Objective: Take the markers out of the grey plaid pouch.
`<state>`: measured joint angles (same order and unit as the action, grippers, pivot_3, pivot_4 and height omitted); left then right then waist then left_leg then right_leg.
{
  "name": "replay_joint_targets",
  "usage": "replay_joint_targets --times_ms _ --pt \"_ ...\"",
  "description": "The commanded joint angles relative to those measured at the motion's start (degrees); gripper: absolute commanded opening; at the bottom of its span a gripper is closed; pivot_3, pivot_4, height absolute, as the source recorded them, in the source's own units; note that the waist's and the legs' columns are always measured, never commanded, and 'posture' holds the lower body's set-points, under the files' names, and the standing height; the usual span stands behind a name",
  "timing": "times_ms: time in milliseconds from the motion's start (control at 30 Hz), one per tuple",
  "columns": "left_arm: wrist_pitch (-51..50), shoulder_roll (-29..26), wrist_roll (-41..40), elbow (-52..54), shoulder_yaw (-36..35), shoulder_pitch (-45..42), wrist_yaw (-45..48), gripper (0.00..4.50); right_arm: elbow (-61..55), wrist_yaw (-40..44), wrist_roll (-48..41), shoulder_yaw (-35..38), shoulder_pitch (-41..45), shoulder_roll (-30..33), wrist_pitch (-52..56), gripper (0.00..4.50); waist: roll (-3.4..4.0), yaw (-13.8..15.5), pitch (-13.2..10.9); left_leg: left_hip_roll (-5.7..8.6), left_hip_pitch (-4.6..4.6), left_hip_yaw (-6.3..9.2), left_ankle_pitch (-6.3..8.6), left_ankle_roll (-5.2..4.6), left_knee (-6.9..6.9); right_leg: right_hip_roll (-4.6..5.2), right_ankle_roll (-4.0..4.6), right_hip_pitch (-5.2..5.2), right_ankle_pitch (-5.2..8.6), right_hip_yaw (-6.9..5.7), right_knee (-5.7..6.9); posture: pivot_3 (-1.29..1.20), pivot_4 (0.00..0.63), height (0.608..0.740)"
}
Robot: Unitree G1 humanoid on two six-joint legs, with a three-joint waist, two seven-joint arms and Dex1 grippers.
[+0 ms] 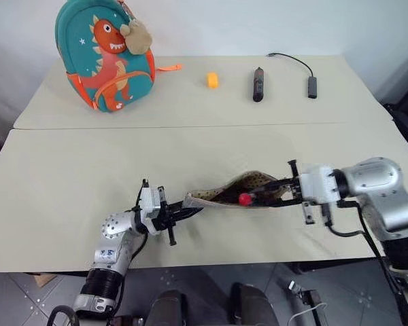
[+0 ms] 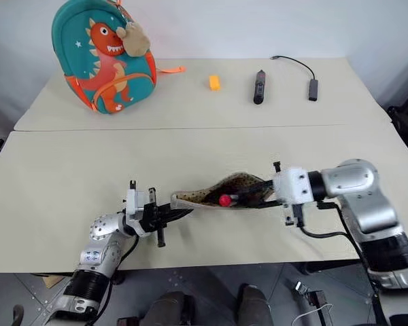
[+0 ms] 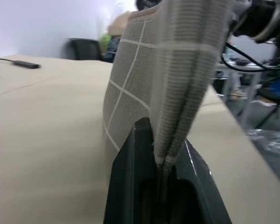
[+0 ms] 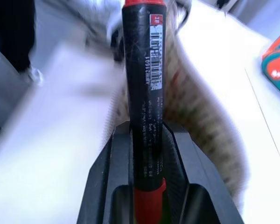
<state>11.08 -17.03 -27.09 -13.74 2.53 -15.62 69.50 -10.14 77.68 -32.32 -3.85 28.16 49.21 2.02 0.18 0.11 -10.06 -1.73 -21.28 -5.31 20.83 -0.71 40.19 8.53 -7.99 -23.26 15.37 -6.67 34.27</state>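
Observation:
Next, I release the right gripper's marker, now over the pouch's open mouth, on the bare table (image 1: 337, 191) just past the grey plaid pouch's loose end.
The grey plaid pouch (image 1: 217, 197) hangs lifted just above the near part of the table, its mouth gaping upward and showing a dotted lining. My left gripper (image 1: 189, 212) is shut on the pouch's left end; in the left wrist view the fabric (image 3: 149, 70) is pinched between the fingers (image 3: 130, 154). My right gripper (image 1: 266, 193) reaches in from the right and is shut on a marker (image 4: 144, 84) with a black barrel and red ends. The marker's red tip (image 1: 245, 199) sits over the pouch's open mouth. Anything else inside the pouch is hidden.
At the back of the table stand a teal dinosaur backpack (image 1: 105, 58), a small orange block (image 1: 212, 80), a thick black stick-shaped device (image 1: 258, 83) and a black cable with an adapter (image 1: 312, 85). A seam (image 1: 190, 126) runs across the table.

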Motion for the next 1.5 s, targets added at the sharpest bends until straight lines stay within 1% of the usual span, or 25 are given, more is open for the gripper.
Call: replay_joint_targets --times_ms 33,100,133,200,267,333,433,500,633,700,800,933,967,1000,1067,1100,1133,1200,1267,1300,1333,1400,1500 --pt "-2.8 -0.06 -2.99 0.42 -0.49 -1.45 2.76 0.0 -6.73 -5.82 -10.97 5.63 2.55 1.84 14.08 0.48 0.0 0.01 0.0 -0.02 0.01 0.01 0.0 0.0 0.01 0.0 0.0 0.0 0.0 0.0 0.02 0.0 0.15 0.74" --pt "-4.28 0.26 -3.79 -0.16 -0.15 -2.3 4.93 0.0 -6.48 -12.0 -21.13 10.63 5.91 4.21 26.21 0.48 0.0 0.29 0.0 -0.03 0.0 0.05 0.0 0.0 0.05 0.01 0.02 0.01 -0.01 0.0 0.05 0.0 0.15 0.74" --pt "-3.71 0.63 -3.31 -0.98 0.05 -2.86 5.55 0.0 -4.37 -14.27 -25.54 13.66 7.22 5.94 31.67 0.48 0.0 0.57 0.0 -0.03 -0.02 0.11 0.01 -0.01 0.06 0.05 0.05 -0.01 -0.02 0.01 0.04 0.0 0.15 0.74" --pt "-3.55 1.22 -2.9 -1.83 0.1 -3.45 6.36 0.0 -0.48 -16.27 -28.82 17.9 8.13 8.43 37.59 0.48 -0.01 1.39 -0.01 0.0 -0.03 0.23 0.04 -0.07 0.07 0.1 0.09 -0.04 -0.05 0.03 0.03 0.0 0.15 0.74" --pt "-2.37 1.78 -2.07 -2.83 0.04 -4.04 6.78 0.0 4.98 -17.35 -28.71 20.41 8.3 11.38 42.41 0.48 -0.01 1.58 0.0 0.0 -0.06 0.18 0.08 -0.11 0.07 0.09 0.14 0.0 -0.08 -0.02 -0.06 0.0 0.15 0.74" --pt "-1.71 2.13 -1.59 -3.57 0.01 -4.38 6.99 0.0 9.49 -17.67 -26.97 21.93 8.09 13.37 44.57 0.48 -0.02 1.64 0.0 0.04 -0.07 0.06 0.12 -0.16 0.08 0.1 0.15 0.02 -0.09 -0.02 -0.1 0.0 0.15 0.74" --pt "3.04 3.0 0.28 -5.42 -0.5 -4.99 6.16 0.0 15.15 -16.06 -13.48 16.32 0.66 19.82 41.6 0.48 0.02 1.96 0.01 0.06 -0.1 0.01 0.11 -0.17 0.07 0.1 0.1 0.02 -0.13 -0.02 -0.16 0.0 0.15 0.74" --pt "4.47 3.57 0.64 -5.73 -1.0 -4.91 5.14 0.0 16.98 -16.56 -6.88 12.85 -2.77 21.5 39.27 0.48 0.04 1.94 0.03 0.06 -0.1 -0.05 0.11 -0.17 0.08 0.09 0.06 0.02 -0.15 0.0 -0.18 0.0 0.15 0.74" --pt "3.85 3.57 0.13 -3.44 -1.42 -3.08 3.83 0.0 22.75 -24.95 2.01 7.77 -1.39 18.9 42.73 0.48 0.12 1.23 0.06 0.04 -0.12 -0.23 0.05 -0.17 0.09 0.1 -0.07 -0.09 -0.23 0.1 -0.18 0.0 0.15 0.74" --pt "2.33 3.1 -0.31 -2.19 -1.28 -2.15 3.87 0.0 24.25 -25.46 3.75 6.52 -0.76 18.15 44.85 0.48 0.13 1.14 0.07 0.02 -0.14 -0.25 0.04 -0.16 0.07 0.08 -0.07 -0.14 -0.23 0.09 -0.18 0.0 0.15 0.74" --pt "0.94 2.37 -0.43 -1.1 -1.25 -1.27 3.95 0.0 26.68 -23.99 7.67 3.38 -2.25 16.63 42.85 0.48 0.14 1.1 0.07 0.01 -0.15 -0.27 0.04 -0.15 -0.03 0.03 -0.07 -0.17 -0.23 0.09 -0.26 0.0 0.15 0.74" --pt "-2.31 2.1 -1.73 1.11 -0.93 -1.2 4.67 0.0 31.37 -24.51 9.35 5.42 -2.11 13.46 41.0 0.48 0.11 1.19 0.06 0.02 -0.16 -0.3 0.05 -0.17 -0.03 0.02 -0.1 -0.13 -0.24 0.08 -0.34 0.0 0.15 0.74" --pt "-2.64 2.12 -1.69 1.32 -0.97 -1.26 4.67 0.0 31.66 -24.09 9.5 6.21 -2.25 13.13 40.11 1.21 0.11 1.28 0.06 0.02 -0.17 -0.29 0.05 -0.17 -0.02 0.02 -0.12 -0.12 -0.26 0.08 -0.36 0.0 0.15 0.74" --pt "-2.8 2.15 -1.6 1.42 -1.06 -1.33 4.69 0.0 31.69 -23.59 9.44 6.94 -2.52 13.09 39.86 1.42 0.11 1.3 0.06 0.03 -0.17 -0.28 0.05 -0.17 -0.01 0.02 -0.14 -0.1 -0.26 0.09 -0.37 0.0 0.15 0.74" --pt "-2.48 2.19 -0.92 1.15 -1.14 -1.48 4.47 0.0 30.36 -20.3 8.86 8.56 -4.46 13.89 36.81 2.19 0.12 1.25 0.06 0.05 -0.2 -0.28 0.05 -0.18 -0.01 0.02 -0.15 -0.12 -0.27 0.1 -0.38 0.0 0.15 0.74" --pt "-2.16 2.2 -0.62 1.01 -1.16 -1.53 4.45 0.0 29.97 -19.42 8.81 9.28 -5.04 14.01 35.52 2.43 0.12 1.26 0.06 0.04 -0.2 -0.28 0.05 -0.18 -0.02 0.02 -0.15 -0.12 -0.27 0.09 -0.39 0.0 0.15 0.74" --pt "-1.95 2.33 -0.52 0.84 -1.27 -1.58 4.28 0.0 29.77 -18.69 8.66 10.5 -5.4 13.77 33.52 2.75 0.12 1.24 0.06 0.04 -0.21 -0.27 0.05 -0.18 -0.03 0.01 -0.15 -0.12 -0.27 0.08 -0.4 0.0 0.15 0.74" --pt "-1.74 2.6 -0.45 0.57 -1.37 -1.59 4.08 0.0 29.54 -16.05 7.53 14.06 -5.89 13.0 27.65 3.42 0.12 1.19 0.06 0.05 -0.2 -0.3 0.05 -0.18 -0.03 0.01 -0.15 -0.12 -0.27 0.09 -0.41 0.0 0.15 0.74" --pt "-1.28 2.96 -0.27 0.17 -1.37 -1.51 3.85 0.0 28.74 -10.9 6.39 18.47 -8.51 14.72 21.93 4.0 0.12 1.29 0.06 0.04 -0.2 -0.32 0.05 -0.18 -0.03 0.01 -0.17 -0.12 -0.28 0.09 -0.42 0.0 0.15 0.74" --pt "-0.84 3.24 -0.16 -0.14 -1.51 -1.5 3.52 0.0 28.12 -8.07 5.04 21.35 -9.72 14.77 19.16 4.0 0.12 1.39 0.06 0.05 -0.19 -0.31 0.05 -0.18 -0.03 0.01 -0.17 -0.11 -0.28 0.09 -0.41 0.0 0.15 0.74" --pt "-0.8 3.38 -0.19 -0.35 -1.55 -1.45 3.41 0.0 27.07 -6.95 3.03 24.45 -10.25 14.21 18.71 4.0 0.11 1.41 0.06 0.05 -0.2 -0.29 0.05 -0.18 -0.03 0.0 -0.17 -0.11 -0.28 0.08 -0.42 0.0 0.15 0.74" --pt "-0.52 3.62 -0.08 -0.83 -1.59 -1.53 3.15 0.0 22.74 -6.38 -1.8 29.48 -11.03 13.01 21.94 4.0 0.11 1.29 0.06 0.06 -0.2 -0.31 0.06 -0.19 -0.03 0.0 -0.18 -0.1 -0.29 0.11 -0.44 0.0 0.15 0.74" --pt "-0.17 4.14 0.01 -1.35 -1.68 -1.9 2.54 0.0 15.73 -5.41 -6.51 33.11 -12.75 12.2 24.75 4.0 0.11 1.28 0.06 0.03 -0.19 -0.29 0.06 -0.19 -0.03 0.0 -0.19 -0.1 -0.29 0.12 -0.42 0.0 0.15 0.74"
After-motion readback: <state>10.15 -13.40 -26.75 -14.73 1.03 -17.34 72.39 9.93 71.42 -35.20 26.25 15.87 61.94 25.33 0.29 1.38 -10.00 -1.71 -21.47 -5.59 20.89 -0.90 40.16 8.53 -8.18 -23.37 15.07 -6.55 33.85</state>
